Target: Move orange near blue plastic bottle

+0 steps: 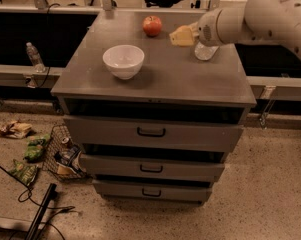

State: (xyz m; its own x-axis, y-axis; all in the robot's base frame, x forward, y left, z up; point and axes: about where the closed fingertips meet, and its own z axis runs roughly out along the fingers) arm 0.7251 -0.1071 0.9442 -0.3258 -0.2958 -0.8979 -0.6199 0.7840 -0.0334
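Next, my gripper lets go of the sponge on the tabletop (180, 54), to the right of the white bowl.
The sponge is in my gripper, above the cabinet top. The only fruit is a red apple (152, 25) with a stem dimple, at the back middle of the grey cabinet top (190, 79). The clear plastic bottle (206, 51) lies at the back right, and only its near end shows below my arm. My gripper (182, 35) reaches in from the right and hovers over the top between the apple and the bottle, a little right of the apple. The sponge is still held in it.
A white bowl (123, 60) stands left of centre on the top. A small clear bottle (34, 55) stands on the ledge to the left. Drawers (151, 132) face me. Snack bags (25, 159), a wire basket (62, 154) and cables lie on the floor at left.
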